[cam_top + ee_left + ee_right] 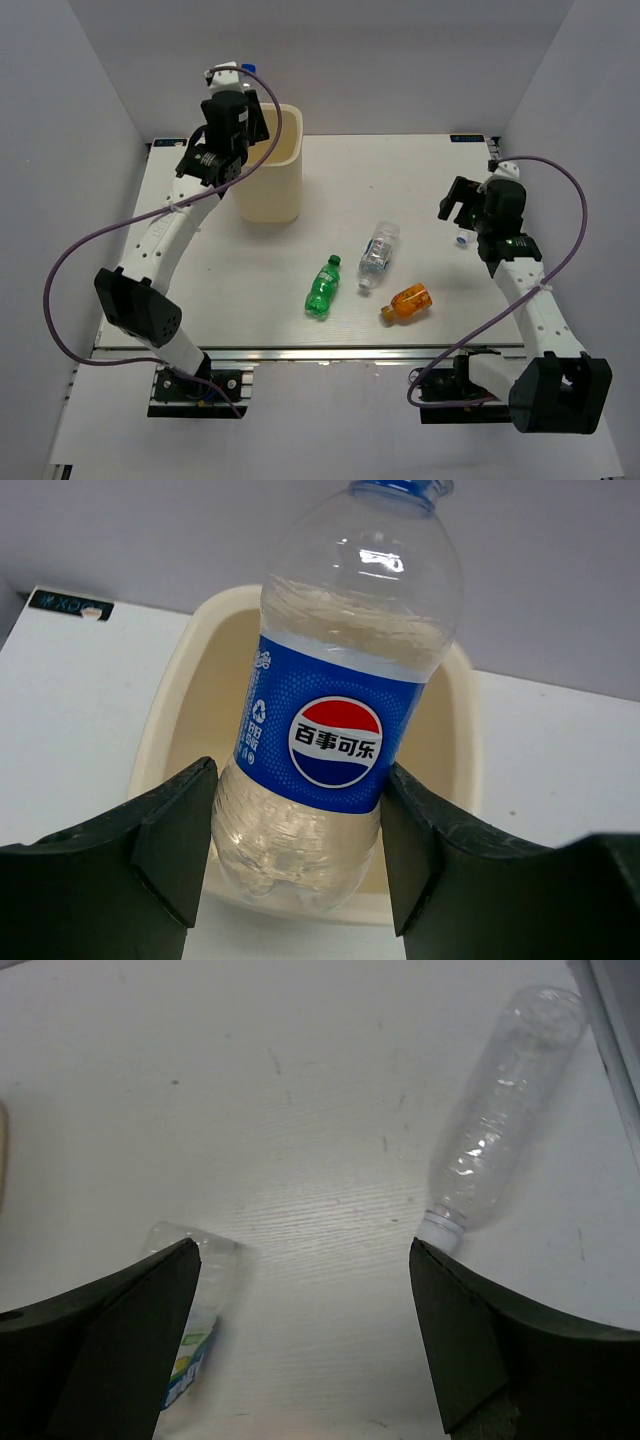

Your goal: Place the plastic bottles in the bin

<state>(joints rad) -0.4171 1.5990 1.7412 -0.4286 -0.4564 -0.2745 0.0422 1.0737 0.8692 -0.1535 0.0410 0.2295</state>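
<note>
My right gripper goes to the small clear bottle next and closes on its body (467,232) (467,1196) near the cap.
My left gripper (236,92) (300,780) is shut on the clear bottle with blue label and cap (340,680), holding it upright over the mouth of the cream bin (272,170) (168,712). My right gripper (458,206) (305,1250) is open and empty above the table. The small clear bottle (500,1110) (461,240) lies just right of it. The larger clear ribbed bottle (379,252) (190,1330), the green bottle (322,287) and the short orange bottle (406,302) lie on the table in front of the bin.
The white table (420,170) ends in a metal rail at the near edge. White walls close in the back and both sides. A purple cable loops from each arm.
</note>
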